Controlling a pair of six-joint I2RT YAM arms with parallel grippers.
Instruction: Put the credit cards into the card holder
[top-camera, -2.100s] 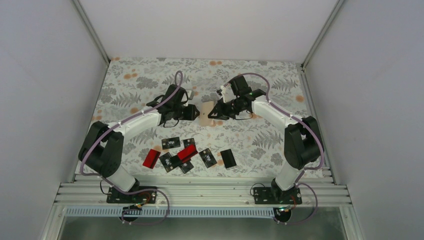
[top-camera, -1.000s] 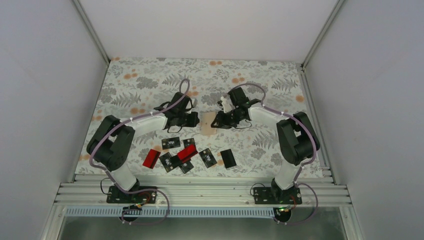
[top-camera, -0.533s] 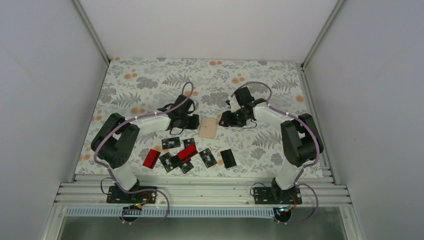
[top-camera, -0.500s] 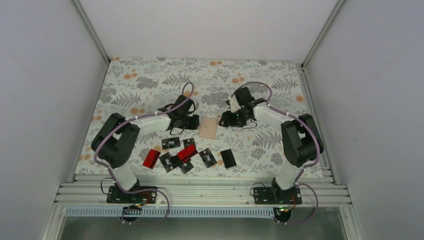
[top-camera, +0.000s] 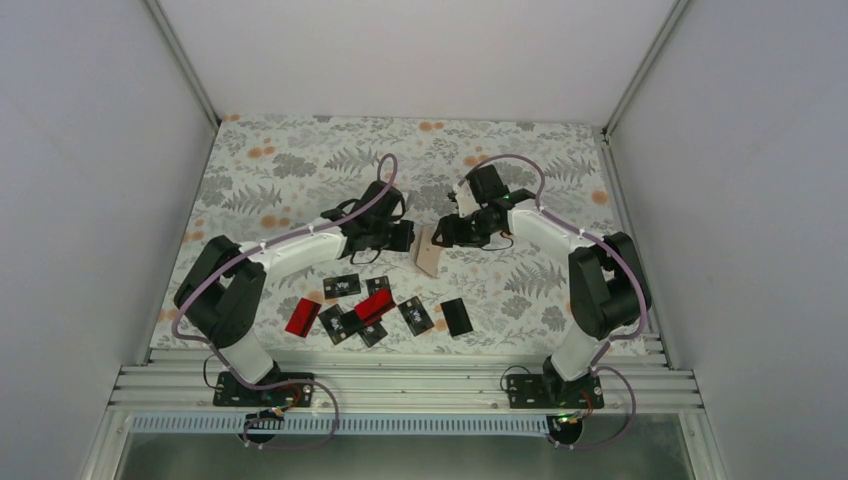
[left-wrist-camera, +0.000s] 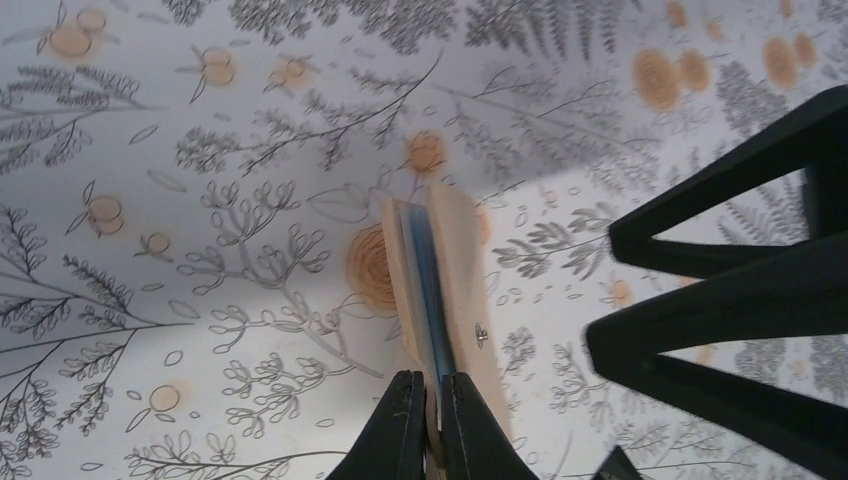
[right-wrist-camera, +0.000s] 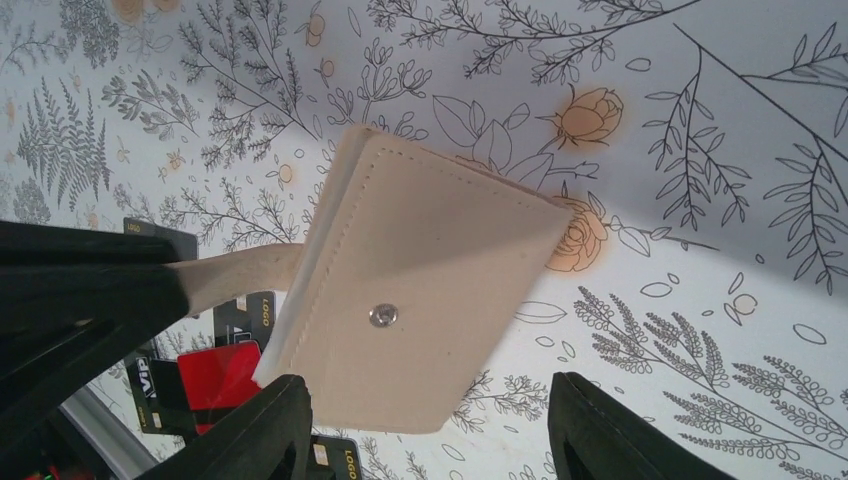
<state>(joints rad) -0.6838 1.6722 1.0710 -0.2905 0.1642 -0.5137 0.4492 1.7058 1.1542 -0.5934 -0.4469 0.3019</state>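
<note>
The covers of the card holder are folded over the blue lining, so I need to use my right gripper to pinch the snap-buttoned cover's near corner (right-wrist-camera: 430, 418) and spread it open before getting cards.
The tan card holder (top-camera: 427, 251) stands tipped up on its edge at mid-table. My left gripper (top-camera: 408, 237) is shut on its tan closing strap. In the left wrist view the card holder (left-wrist-camera: 445, 262) shows edge-on, its blue lining between tan covers, and my left gripper (left-wrist-camera: 432, 420) pinches its near end. My right gripper (top-camera: 441, 233) is open just right of it. In the right wrist view the snap-buttoned cover (right-wrist-camera: 425, 280) fills the gap of my right gripper (right-wrist-camera: 425, 390), untouched by either finger. The credit cards (top-camera: 372, 308), black and red, lie scattered nearer the arm bases.
A floral mat (top-camera: 300, 170) covers the table between white walls. A plain black card (top-camera: 456, 316) lies at the right end of the scatter and a red card (top-camera: 302, 316) at the left end. The metal rail (top-camera: 420, 385) with both arm bases runs along the near edge.
My right gripper has opened and let go of the card holder. The holder lay flat half a second ago; my left gripper has since moved right and tipped it up on edge.
</note>
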